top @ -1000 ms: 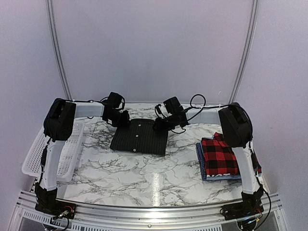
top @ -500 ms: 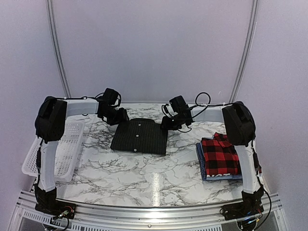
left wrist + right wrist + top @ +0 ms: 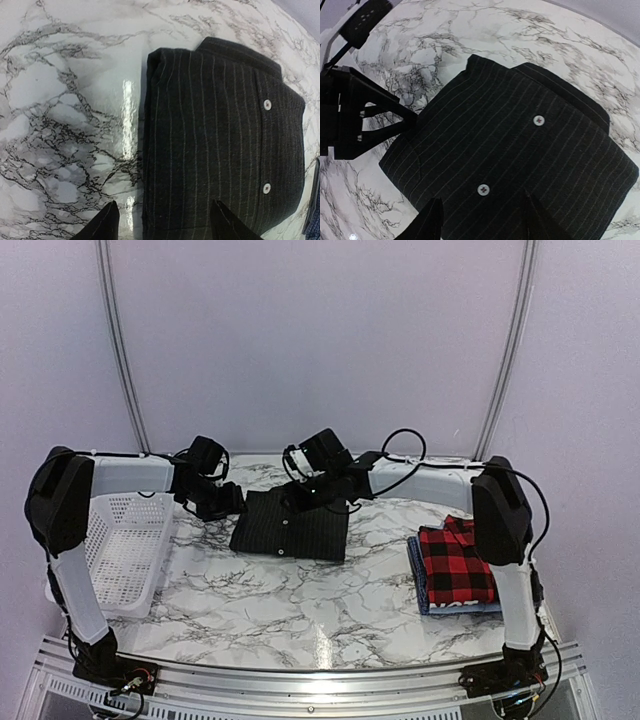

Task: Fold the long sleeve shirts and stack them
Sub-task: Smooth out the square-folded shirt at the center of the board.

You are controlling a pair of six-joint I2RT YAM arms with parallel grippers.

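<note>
Next, I close my left gripper on the middle of the folded edge [image 3: 239,522] [image 3: 146,216] of the black pinstripe shirt, on the side that faces the white mesh basket.
The black pinstripe shirt [image 3: 292,527] lies folded flat at the table's middle back, buttons up. It also shows in the left wrist view [image 3: 225,145] and the right wrist view [image 3: 520,160]. My left gripper [image 3: 226,502] is open and empty, its jaws straddling the shirt's left edge [image 3: 165,227]. My right gripper [image 3: 300,498] is open and empty above the shirt's far part, near a white button [image 3: 482,222]. The red-and-black plaid shirt [image 3: 456,565] lies folded on the blue folded shirt [image 3: 416,580] at the right.
A white mesh basket [image 3: 118,550] stands at the table's left edge, under the left arm. The left gripper's black body [image 3: 360,117] shows beside the shirt in the right wrist view. The marble tabletop [image 3: 300,610] stretches in front.
The left arm has swung out to the left, its gripper now at the shirt's left edge. The right gripper has moved left, from the shirt's far right corner to above its far part.
</note>
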